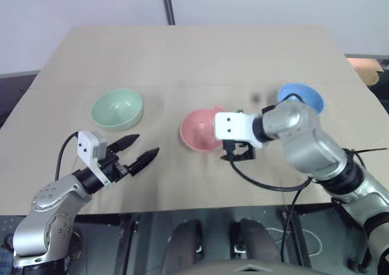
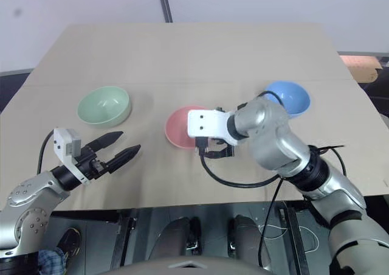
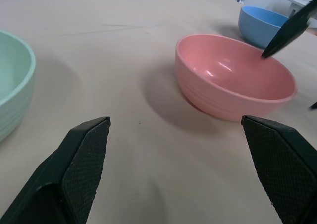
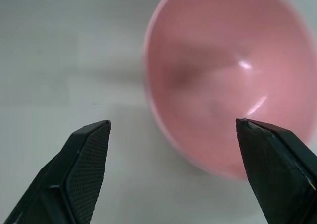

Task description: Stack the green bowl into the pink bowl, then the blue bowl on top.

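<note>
My left gripper will go next to the green bowl's near rim (image 1: 121, 124) (image 3: 14, 91), on the side facing the table's front edge. It should then close there.
Three bowls stand apart on the tan table (image 1: 200, 56). The green bowl (image 1: 117, 109) is on the left, the pink bowl (image 1: 197, 131) in the middle, the blue bowl (image 1: 302, 97) on the right behind my right arm. My right gripper (image 1: 238, 153) hangs just above the pink bowl's near right rim, pointing down, open and holding nothing. The right wrist view looks into the pink bowl (image 4: 223, 85) between the spread fingers. My left gripper (image 1: 146, 145) hovers open near the front left, below the green bowl, aimed toward the pink bowl (image 3: 233, 78).
The table's front edge (image 1: 182, 209) runs in front of both grippers. A dark pole (image 1: 168, 4) rises behind the far edge. A cable (image 1: 267, 184) loops from my right wrist over the table front.
</note>
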### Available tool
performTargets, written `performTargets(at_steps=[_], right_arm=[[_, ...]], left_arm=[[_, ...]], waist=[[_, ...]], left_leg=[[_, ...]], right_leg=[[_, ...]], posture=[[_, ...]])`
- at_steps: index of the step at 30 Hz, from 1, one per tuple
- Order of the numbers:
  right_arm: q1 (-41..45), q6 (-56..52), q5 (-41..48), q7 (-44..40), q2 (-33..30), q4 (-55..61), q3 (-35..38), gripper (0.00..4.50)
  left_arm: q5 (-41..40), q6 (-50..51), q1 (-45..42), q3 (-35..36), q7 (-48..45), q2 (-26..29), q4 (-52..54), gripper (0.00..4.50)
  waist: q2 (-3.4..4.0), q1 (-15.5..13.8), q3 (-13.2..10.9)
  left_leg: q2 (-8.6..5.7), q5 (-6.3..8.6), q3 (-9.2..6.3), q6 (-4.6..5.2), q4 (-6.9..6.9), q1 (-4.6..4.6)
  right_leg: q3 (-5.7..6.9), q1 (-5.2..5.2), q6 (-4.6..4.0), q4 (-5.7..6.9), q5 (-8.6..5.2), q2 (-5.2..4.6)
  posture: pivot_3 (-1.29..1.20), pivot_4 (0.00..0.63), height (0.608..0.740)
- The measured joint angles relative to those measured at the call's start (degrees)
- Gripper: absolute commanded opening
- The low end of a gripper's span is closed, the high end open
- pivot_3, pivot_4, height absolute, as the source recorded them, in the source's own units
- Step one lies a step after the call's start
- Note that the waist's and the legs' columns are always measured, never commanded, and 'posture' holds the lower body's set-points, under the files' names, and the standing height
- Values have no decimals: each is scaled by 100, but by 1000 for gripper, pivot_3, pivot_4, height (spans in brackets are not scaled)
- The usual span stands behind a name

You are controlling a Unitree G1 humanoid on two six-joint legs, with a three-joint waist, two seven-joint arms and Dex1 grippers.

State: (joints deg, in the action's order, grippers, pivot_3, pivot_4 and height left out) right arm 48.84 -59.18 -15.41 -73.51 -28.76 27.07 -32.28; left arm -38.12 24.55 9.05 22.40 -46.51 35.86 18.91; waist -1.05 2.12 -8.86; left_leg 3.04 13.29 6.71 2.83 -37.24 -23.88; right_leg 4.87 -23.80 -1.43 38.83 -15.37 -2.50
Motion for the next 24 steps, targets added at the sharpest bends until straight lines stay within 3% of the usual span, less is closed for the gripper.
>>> performTargets(at_steps=[5,9,16,24], right_arm=[[-33,-1074,1071,-15,-211,379,1007,4373],[-380,-1260,1546,244,-232,422,1940,4373],[-2744,-677,2590,759,-314,776,4085,4373],[-3849,-432,4014,909,-116,841,5708,4373]], left_arm=[[-1,-1,-18,-8,4,-3,-4,4500],[-1,-7,-10,-12,7,-12,-2,4500],[157,-25,-179,10,228,-15,-161,4500],[578,-32,-365,-55,441,224,-238,4500]], waist=[[1,-5,-2],[0,-3,-2],[10,-83,-9],[9,-153,-20]], left_leg=[[0,17,-4,0,5,-3],[-1,26,-6,-5,9,-3],[-2,6,-13,12,21,-10],[-1,12,-10,24,15,-7]], right_leg=[[2,-1,-9,-5,-5,-5],[5,0,-20,-7,-11,-6],[15,2,-4,-22,-5,0],[13,7,6,-18,-6,12]], posture=[[0,150,740],[0,150,740],[0,150,740],[0,150,740]])
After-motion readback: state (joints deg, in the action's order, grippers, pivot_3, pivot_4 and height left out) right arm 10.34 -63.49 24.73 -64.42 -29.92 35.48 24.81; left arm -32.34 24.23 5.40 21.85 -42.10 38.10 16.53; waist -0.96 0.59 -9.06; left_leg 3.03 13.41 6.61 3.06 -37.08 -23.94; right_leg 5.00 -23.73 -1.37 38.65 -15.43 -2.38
